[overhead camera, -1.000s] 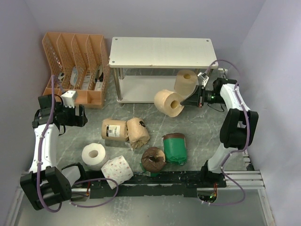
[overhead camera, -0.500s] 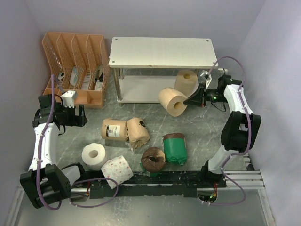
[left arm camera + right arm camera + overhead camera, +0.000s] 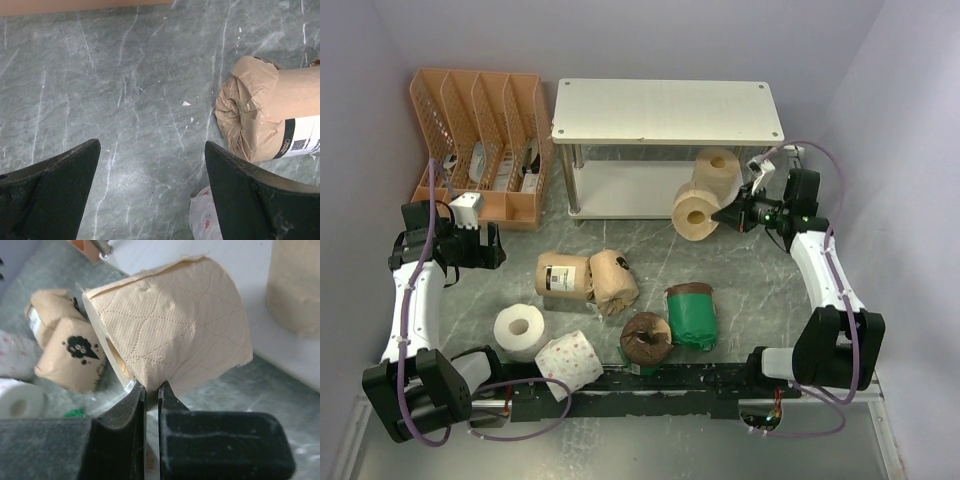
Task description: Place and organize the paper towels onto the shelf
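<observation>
The bare tan roll will go upright on the shelf's lower board (image 3: 666, 190) (image 3: 227, 292) next to the second tan roll, set there by my right gripper.
My right gripper (image 3: 725, 215) (image 3: 151, 387) is shut on the loose edge of a bare tan paper towel roll (image 3: 695, 212) (image 3: 170, 325), held on its side at the front right of the shelf's lower board (image 3: 620, 188). A second bare tan roll (image 3: 717, 172) (image 3: 295, 285) stands on that board just behind. The shelf's top board (image 3: 667, 110) is bare. My left gripper (image 3: 492, 247) (image 3: 151, 145) hangs open over the marble floor, left of a tan-wrapped roll (image 3: 563, 275) (image 3: 270, 115); nothing is between its fingers.
On the floor lie another tan-wrapped roll (image 3: 613, 280), a white roll (image 3: 520, 330), a white dotted roll (image 3: 570, 362) (image 3: 207, 220) and two green-wrapped rolls (image 3: 692, 315) (image 3: 646, 338). An orange file organizer (image 3: 480, 145) stands left of the shelf. Walls close in on both sides.
The right arm has carried the tan roll right and back, closer to the standing roll at the lower board, and its elbow has swung outward. The left arm has not moved.
</observation>
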Robot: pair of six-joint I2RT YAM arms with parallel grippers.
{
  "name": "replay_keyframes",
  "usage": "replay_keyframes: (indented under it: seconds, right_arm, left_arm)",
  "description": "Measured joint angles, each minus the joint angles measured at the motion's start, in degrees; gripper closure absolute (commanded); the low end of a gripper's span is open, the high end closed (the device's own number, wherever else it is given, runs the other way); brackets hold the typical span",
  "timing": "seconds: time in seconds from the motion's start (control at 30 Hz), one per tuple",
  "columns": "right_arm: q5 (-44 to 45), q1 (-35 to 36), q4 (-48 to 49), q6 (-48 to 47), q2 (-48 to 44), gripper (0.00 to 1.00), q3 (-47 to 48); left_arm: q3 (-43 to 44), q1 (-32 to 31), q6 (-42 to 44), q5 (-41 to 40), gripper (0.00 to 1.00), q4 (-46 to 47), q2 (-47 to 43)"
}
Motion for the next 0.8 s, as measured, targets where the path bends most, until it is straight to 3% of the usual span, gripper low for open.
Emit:
replay_keyframes:
  seconds: [0.27,0.4,0.57,0.8]
  right_arm:
    - [0.0,1.1,32.6,49.5,-2.6,1.00,-19.4]
    - [4.2,3.8,41.5,66.4,-2.0,1.00,-21.7]
    - [13.7,6.3,47.2,76.6,-1.7,1.00,-19.6]
    - [21.5,7.1,47.7,80.1,7.4,1.00,-12.3]
  left_arm:
    - [0.0,0.0,0.0,0.0,0.03,0.0,-0.1]
    - [0.0,0.0,0.0,0.0,0.03,0.0,-0.2]
    - [0.0,0.0,0.0,0.0,0.03,0.0,-0.7]
    - [0.0,0.0,0.0,0.0,0.03,0.0,-0.7]
